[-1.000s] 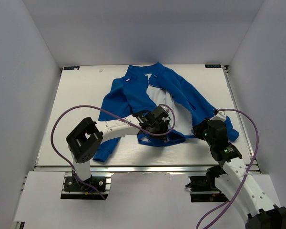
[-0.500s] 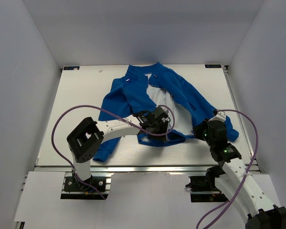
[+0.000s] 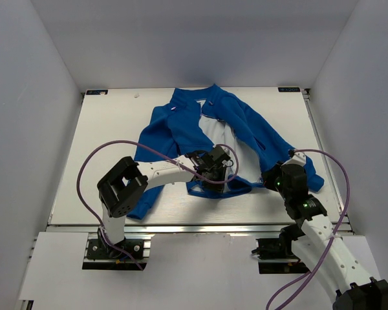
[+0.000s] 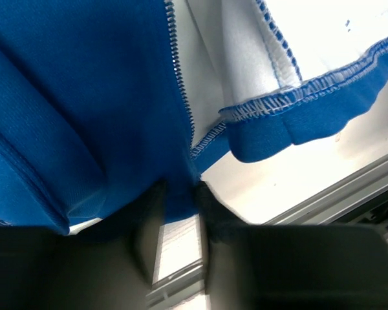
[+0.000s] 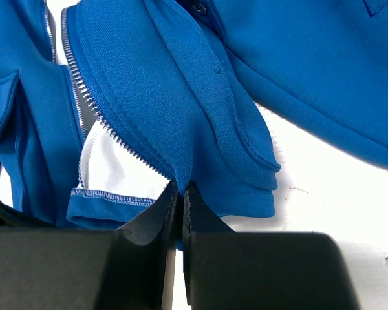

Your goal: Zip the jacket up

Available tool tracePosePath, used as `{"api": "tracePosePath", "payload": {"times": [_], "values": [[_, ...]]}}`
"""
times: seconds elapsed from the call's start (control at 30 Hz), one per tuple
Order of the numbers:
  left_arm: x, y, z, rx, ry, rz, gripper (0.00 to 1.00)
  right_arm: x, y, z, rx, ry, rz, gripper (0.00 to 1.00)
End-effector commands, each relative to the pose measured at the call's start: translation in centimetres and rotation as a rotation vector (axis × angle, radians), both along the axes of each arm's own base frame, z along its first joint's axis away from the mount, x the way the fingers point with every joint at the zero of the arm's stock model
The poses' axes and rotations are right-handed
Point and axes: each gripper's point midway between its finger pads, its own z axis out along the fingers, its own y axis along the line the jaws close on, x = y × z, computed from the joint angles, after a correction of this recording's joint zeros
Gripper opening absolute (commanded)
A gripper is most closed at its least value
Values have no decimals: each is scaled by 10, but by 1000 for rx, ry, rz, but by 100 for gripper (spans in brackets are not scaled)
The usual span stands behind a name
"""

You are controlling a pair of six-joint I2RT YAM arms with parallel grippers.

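My left gripper's fingers sit shallow on the blue hem below the zipper teeth, so they should open and take the panel deeper (image 4: pixel 182 161) beside the teeth's bottom end.
The blue jacket (image 3: pixel 181 129) lies open on the white table (image 3: pixel 110 129), collar at the far side, white lining showing between the front panels. My left gripper (image 3: pixel 215 173) is at the bottom of the left front panel; in the left wrist view (image 4: pixel 180 194) its jaws are closed on the blue hem just below the zipper teeth (image 4: pixel 180 77). My right gripper (image 3: pixel 271 175) is at the bottom of the right front panel. In the right wrist view (image 5: pixel 181 187) its jaws pinch the jacket (image 5: pixel 278 64) beside the other row of zipper teeth (image 5: pixel 110 123).
Purple cables (image 3: pixel 90 168) loop over the table from both arms. A metal rail (image 3: pixel 200 227) runs along the table's near edge, close in front of the hem. White walls enclose the left, right and far sides.
The left arm's elbow has shifted a little to the right while its gripper stayed at the hem. The right arm and the jacket look almost unmoved.
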Motion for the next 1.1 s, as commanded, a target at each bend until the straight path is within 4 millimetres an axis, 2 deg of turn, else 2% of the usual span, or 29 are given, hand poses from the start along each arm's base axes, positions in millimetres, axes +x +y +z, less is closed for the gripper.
{"api": "tracePosePath", "payload": {"times": [0.0, 0.07, 0.1, 0.23, 0.4, 0.43, 0.53, 0.63, 0.8, 1.0, 1.07], "values": [[8, -9, 13, -25, -27, 3, 33, 5, -3, 8, -1, -46, -17, 0], [8, -10, 12, -23, -27, -2, 26, 5, -3, 7, -1, -44, -19, 0], [8, -10, 11, -20, -24, -4, 17, 5, -4, 7, -3, -43, -20, 0], [7, -12, 12, -31, -22, -17, 2, 5, -4, 8, -2, -46, -20, 0], [5, -11, 12, -25, -21, -31, 0, 6, -3, 8, 0, -45, -16, 0], [4, -9, 9, -11, -14, -31, 12, 5, -3, 7, 0, -42, -14, 0], [4, -10, 9, -7, -10, -44, 30, 6, -2, 8, -1, -45, -14, 0], [3, -14, 8, -19, -1, -57, 37, 5, -2, 8, 0, -48, -12, 0], [5, -17, 7, -19, -4, -57, 37, 6, -1, 10, 0, -55, -4, 0], [8, -11, -2, 30, 1, -41, 36, 5, -1, 9, 0, -59, -3, 0], [8, -9, -3, 49, 3, -33, 43, 5, -1, 9, 0, -57, -2, 0]]}}
